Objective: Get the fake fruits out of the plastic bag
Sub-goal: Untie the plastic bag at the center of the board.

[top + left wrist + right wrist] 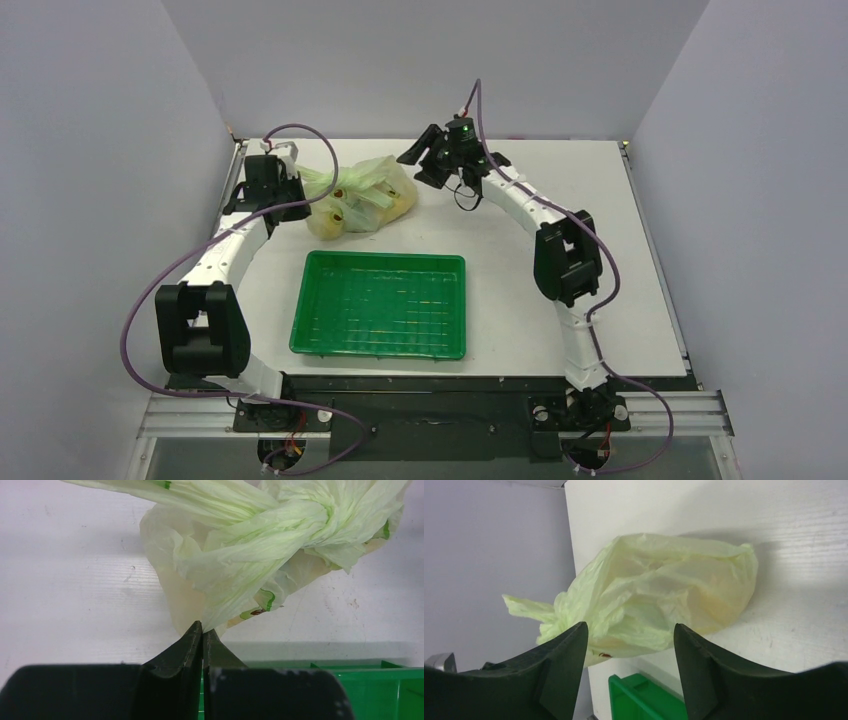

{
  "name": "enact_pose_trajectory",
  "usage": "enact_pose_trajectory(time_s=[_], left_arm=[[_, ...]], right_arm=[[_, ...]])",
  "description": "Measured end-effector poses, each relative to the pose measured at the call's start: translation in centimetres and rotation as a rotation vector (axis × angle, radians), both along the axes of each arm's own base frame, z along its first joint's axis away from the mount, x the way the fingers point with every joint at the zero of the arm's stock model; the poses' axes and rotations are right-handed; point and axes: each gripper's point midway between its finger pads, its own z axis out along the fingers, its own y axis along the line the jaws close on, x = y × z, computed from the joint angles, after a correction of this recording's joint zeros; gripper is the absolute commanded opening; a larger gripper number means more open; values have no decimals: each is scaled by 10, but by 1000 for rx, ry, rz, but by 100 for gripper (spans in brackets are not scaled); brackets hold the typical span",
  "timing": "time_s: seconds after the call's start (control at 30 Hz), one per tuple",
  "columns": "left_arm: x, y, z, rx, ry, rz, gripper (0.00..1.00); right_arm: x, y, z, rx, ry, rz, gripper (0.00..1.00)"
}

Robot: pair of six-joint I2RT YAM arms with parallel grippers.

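Observation:
The plastic bag's back edge [373,162], on the side away from the green tray, will be gripped by my right gripper.
The plastic bag [362,196] lies at the back left of the table, pale yellowish-green and knotted at its handles [320,510]. The fake fruits [343,214] are inside it and show only as dim yellow-orange shapes through the film [719,597]. My left gripper [298,190] is at the bag's left end and is shut on a fold of the bag [203,629]. My right gripper [421,160] is open and empty, held just right of the bag and a little above the table. In the right wrist view [630,630] the bag [659,590] lies beyond the open fingers, untouched.
A rigid green tray [318,268] stands on the white table in front of the bag; its edge also shows in the left wrist view [380,672] and the right wrist view [624,690]. Grey walls enclose the table on the left, back and right.

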Motion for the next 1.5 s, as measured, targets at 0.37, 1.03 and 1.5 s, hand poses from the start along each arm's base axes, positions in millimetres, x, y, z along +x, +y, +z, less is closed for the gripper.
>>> enact_pose_trajectory(time_s=[0.37, 1.03, 1.5], left_arm=[[-2, -8, 5, -29, -10, -33, 0], [-6, -13, 11, -50, -21, -58, 0], [-6, -14, 11, -51, -21, -61, 0]], right_arm=[[-77, 88, 71, 44, -131, 3, 63], [-45, 125, -16, 136, -7, -115, 52], [-24, 131, 31, 287, -43, -137, 0]])
